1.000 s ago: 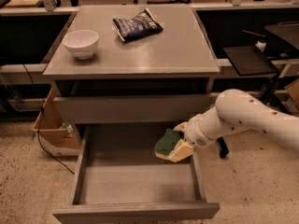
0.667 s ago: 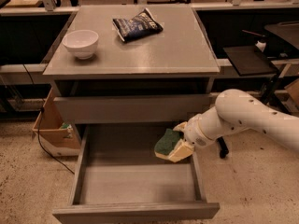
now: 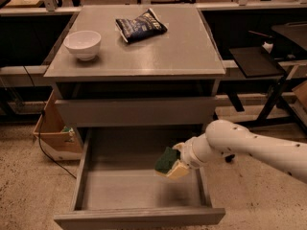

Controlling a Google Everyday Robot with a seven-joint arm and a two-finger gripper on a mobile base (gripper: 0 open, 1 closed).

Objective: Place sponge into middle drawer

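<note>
The sponge, which hangs tilted above the open drawer now, will be let go by my gripper near the centre of the grey drawer's bottom (image 3: 159,175), a little toward the side where my arm is.
The sponge (image 3: 166,160), dark green over pale yellow foam, is held at the end of my white arm. My gripper (image 3: 176,165) is shut on it, just above the right side of the drawer floor. The middle drawer (image 3: 129,188) is pulled wide open below the cabinet, and its grey floor is bare. The sponge hangs tilted inside the drawer's outline, near its right wall (image 3: 204,186). I cannot tell whether it touches the floor.
A white bowl (image 3: 83,44) and a dark blue snack bag (image 3: 140,25) sit on the cabinet top (image 3: 163,56). The upper drawer (image 3: 134,111) is closed. A cardboard box (image 3: 55,133) stands on the floor at the left. A black stand (image 3: 259,63) is at the right.
My arm has lowered and moved a little left, bringing the sponge down closer to the drawer floor. Nothing else has moved.
</note>
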